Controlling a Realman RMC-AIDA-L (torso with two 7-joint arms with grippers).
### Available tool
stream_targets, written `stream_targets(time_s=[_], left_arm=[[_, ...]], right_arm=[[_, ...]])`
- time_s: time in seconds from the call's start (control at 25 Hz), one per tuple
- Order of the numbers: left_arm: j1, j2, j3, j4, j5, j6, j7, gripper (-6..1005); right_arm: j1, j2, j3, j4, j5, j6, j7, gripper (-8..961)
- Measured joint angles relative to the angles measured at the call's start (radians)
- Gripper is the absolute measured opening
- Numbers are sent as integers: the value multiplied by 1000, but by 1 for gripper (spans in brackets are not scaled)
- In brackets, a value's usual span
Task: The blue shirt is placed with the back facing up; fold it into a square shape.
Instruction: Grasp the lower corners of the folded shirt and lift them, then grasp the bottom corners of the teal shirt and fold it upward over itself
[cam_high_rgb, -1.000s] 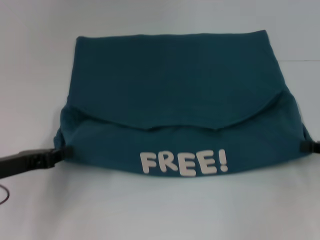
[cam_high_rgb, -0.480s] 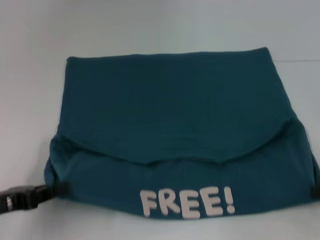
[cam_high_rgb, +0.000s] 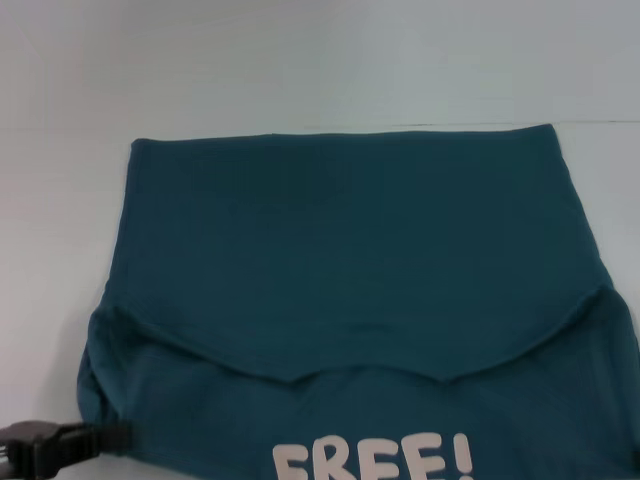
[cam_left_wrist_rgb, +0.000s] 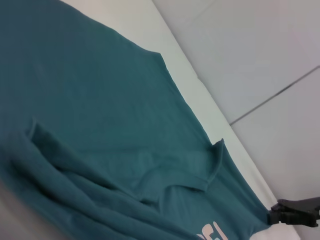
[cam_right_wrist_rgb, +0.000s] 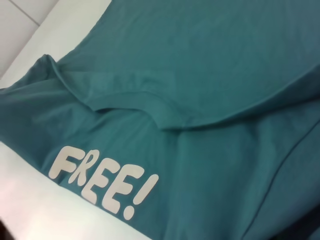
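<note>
Next, I let go of the blue shirt's near corner with my left gripper just beyond the shirt's far corner on that same side (cam_high_rgb: 118, 110).
The blue shirt (cam_high_rgb: 340, 260) lies on the white table, its near part folded over so the white "FREE!" lettering (cam_high_rgb: 372, 460) faces up at the view's lower edge. A curved hem crosses its middle. My left gripper (cam_high_rgb: 120, 437) is at the shirt's near left corner, shut on the fabric edge. My right gripper (cam_left_wrist_rgb: 273, 216) is out of the head view. In the left wrist view it appears as a black tip clamped on the shirt's opposite near corner. The right wrist view shows the blue shirt (cam_right_wrist_rgb: 210, 100) and its lettering (cam_right_wrist_rgb: 102, 182) close up, without fingers.
The white table (cam_high_rgb: 300, 70) extends beyond the shirt's far edge and to its left. A thin seam line (cam_high_rgb: 600, 122) runs across the far right of the table.
The shirt has slid toward me, its lettering now at the head view's lower edge. My left gripper drew back with it. The right gripper has left the head view.
</note>
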Motion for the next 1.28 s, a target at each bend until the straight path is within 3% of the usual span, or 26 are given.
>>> stream_targets(time_s=[0.52,0.84,1.28], left_arm=[[23,6,-49,8,115,100,16,57],[36,5,-52,14,148,105,14,61],[-5,17,-55,9,147,105,12,67]], right_arm=[[-13,-5,3,-2,-30,-95,-9,40],[-18,8,2,4,-60,-127,-9,40],[-12,23,25,10,-63,-109,-7,41]])
